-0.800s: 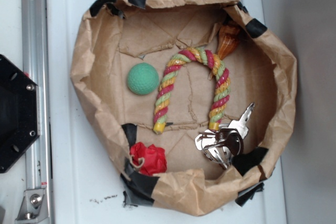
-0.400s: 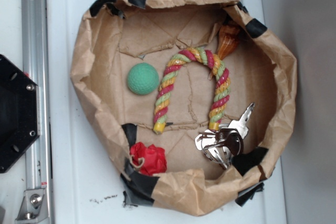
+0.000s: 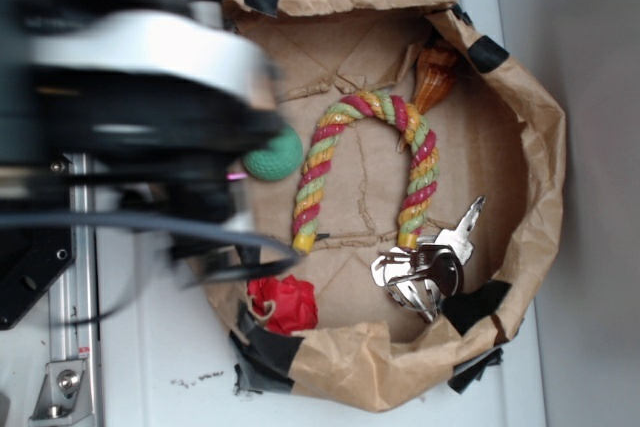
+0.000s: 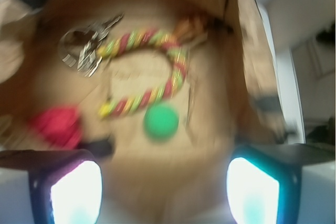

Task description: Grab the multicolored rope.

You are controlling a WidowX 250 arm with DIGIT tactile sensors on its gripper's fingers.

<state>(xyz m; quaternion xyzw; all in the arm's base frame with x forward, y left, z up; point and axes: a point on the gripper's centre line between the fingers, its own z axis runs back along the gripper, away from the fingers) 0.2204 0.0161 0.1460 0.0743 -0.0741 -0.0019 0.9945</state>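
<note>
The middle of the bend joins both arms of the rope. So next my gripper closes on the bend of the multicolored rope [image 3: 333, 116] [image 4: 178, 81], on the side toward the green ball.
The multicolored rope [image 3: 318, 162] lies in a horseshoe on the floor of the brown paper bag [image 3: 540, 147], both ends toward the near rim. In the wrist view the rope [image 4: 139, 39] shows ahead, beyond a green ball [image 4: 161, 121]. My arm [image 3: 140, 97] is a blurred dark and white mass over the bag's left rim, left of the rope and covering part of the green ball [image 3: 282, 155]. My gripper [image 4: 165, 182] is open, its two fingers wide apart with nothing between them, well short of the rope.
A bunch of keys [image 3: 425, 267] lies by the rope's right end. A red cloth wad [image 3: 285, 302] sits at the near rim and an orange shell [image 3: 435, 72] at the far side. A metal rail [image 3: 70, 277] runs along the left.
My arm has swung into view from the left and now hangs over the bag's left rim, hiding part of the ball. The rope and other things have not moved.
</note>
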